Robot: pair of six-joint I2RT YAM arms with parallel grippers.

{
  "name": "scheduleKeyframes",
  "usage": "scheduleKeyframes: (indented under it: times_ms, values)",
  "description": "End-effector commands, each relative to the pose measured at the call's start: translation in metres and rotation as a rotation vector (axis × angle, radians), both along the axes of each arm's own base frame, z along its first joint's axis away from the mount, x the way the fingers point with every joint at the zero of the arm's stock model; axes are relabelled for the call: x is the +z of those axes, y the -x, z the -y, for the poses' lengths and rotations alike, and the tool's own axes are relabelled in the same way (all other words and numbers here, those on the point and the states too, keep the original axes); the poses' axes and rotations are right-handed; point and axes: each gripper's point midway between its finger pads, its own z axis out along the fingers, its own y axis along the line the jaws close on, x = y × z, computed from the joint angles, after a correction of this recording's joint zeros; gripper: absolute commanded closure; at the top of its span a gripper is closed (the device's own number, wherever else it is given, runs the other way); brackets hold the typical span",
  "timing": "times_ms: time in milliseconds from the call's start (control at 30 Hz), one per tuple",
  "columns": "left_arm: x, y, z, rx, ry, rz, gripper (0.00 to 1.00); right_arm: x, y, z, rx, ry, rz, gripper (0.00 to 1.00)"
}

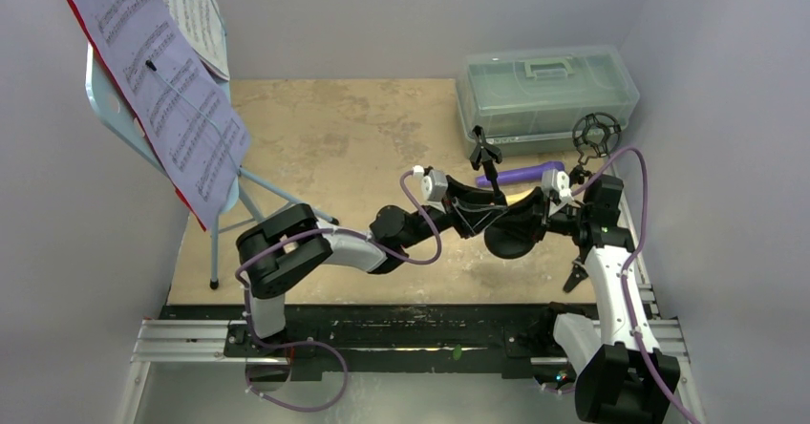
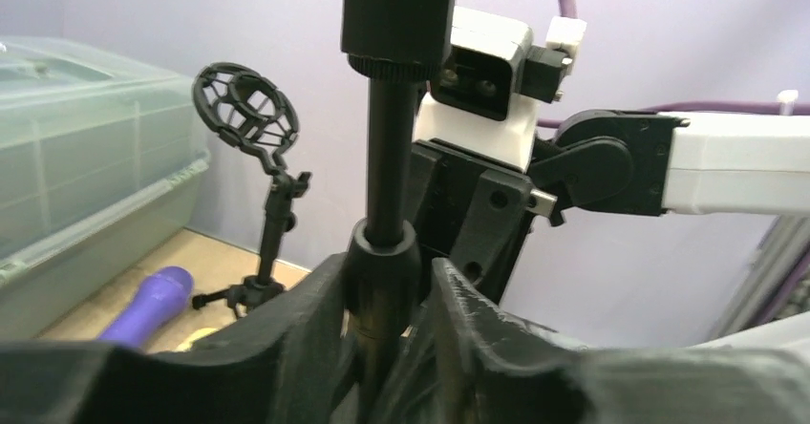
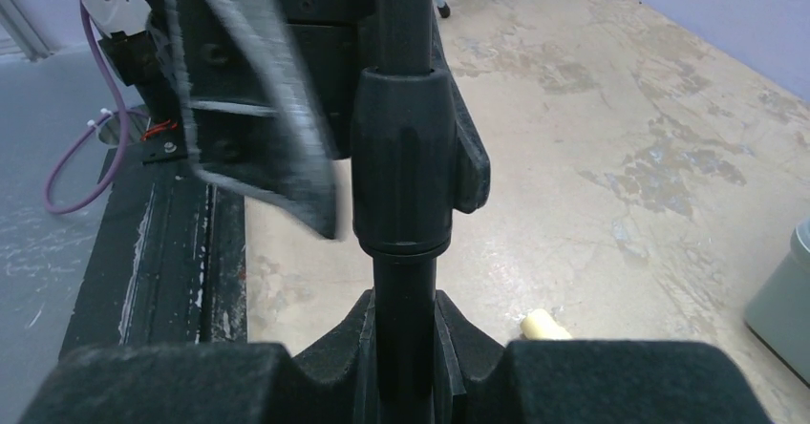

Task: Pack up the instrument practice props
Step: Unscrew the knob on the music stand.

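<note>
I should open my left gripper, let the black mic holder's upper pole slide down since it sticks far out of its collar, then close around the collar (image 3: 403, 161).
A black mic holder (image 1: 484, 149) with a round base stands upright at mid-table between my arms. My left gripper (image 1: 482, 212) is open around its collar (image 2: 382, 262). My right gripper (image 1: 546, 209) is shut on its pole (image 3: 404, 281) from the other side. A second mic holder (image 1: 597, 137) with a ring mount stands by the box. A purple microphone (image 1: 523, 173) lies behind my grippers. The tip of a cream microphone (image 3: 544, 325) shows on the table. The light-blue music rest (image 1: 107, 99) stands at far left on tripod legs (image 1: 215, 243), bearing sheet music (image 1: 162, 90) and a red folder (image 1: 196, 216).
A translucent grey-green box (image 1: 544, 90) with a handle, lid shut, stands at the back right. A small black tool (image 1: 576, 277) lies beside my right arm. Grey walls close in left, right and behind. A black rail (image 1: 382, 333) runs along the near edge.
</note>
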Motion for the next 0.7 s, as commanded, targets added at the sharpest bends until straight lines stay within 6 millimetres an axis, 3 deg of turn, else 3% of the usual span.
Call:
scheduleKeyframes:
  times_ms: [0, 33, 133, 200, 267, 333, 500, 533, 667]
  values:
    - [0.072, 0.014, -0.027, -0.019, 0.285, 0.129, 0.86, 0.023, -0.002, -0.001, 0.034, -0.009, 0.089, 1.0]
    - [0.072, 0.011, -0.028, -0.009, 0.289, 0.115, 1.0, 0.023, -0.003, -0.001, 0.03, -0.005, 0.09, 1.0]
    - [0.074, 0.003, -0.029, 0.062, 0.271, 0.06, 1.0, 0.02, -0.008, 0.001, 0.007, 0.014, 0.09, 1.0]
    - [0.055, -0.012, -0.014, 0.249, 0.1, -0.033, 1.0, 0.018, -0.014, 0.004, -0.023, 0.037, 0.089, 1.0]
    - [0.02, -0.03, 0.002, 0.523, -0.209, -0.161, 1.0, 0.017, -0.022, 0.008, -0.06, 0.052, 0.08, 1.0]
    - [0.024, -0.037, 0.005, 0.646, -0.219, -0.268, 1.0, 0.016, -0.028, 0.01, -0.096, 0.055, 0.067, 1.0]
    - [0.031, -0.03, 0.006, 0.591, -0.132, -0.323, 1.0, 0.018, -0.03, 0.011, -0.109, 0.05, 0.068, 1.0]
    - [0.033, -0.027, 0.003, 0.577, -0.119, -0.307, 0.93, 0.019, -0.029, 0.01, -0.106, 0.049, 0.069, 1.0]
    - [0.045, -0.009, -0.014, 0.455, -0.041, -0.164, 0.37, 0.02, -0.026, 0.009, -0.092, 0.042, 0.069, 1.0]
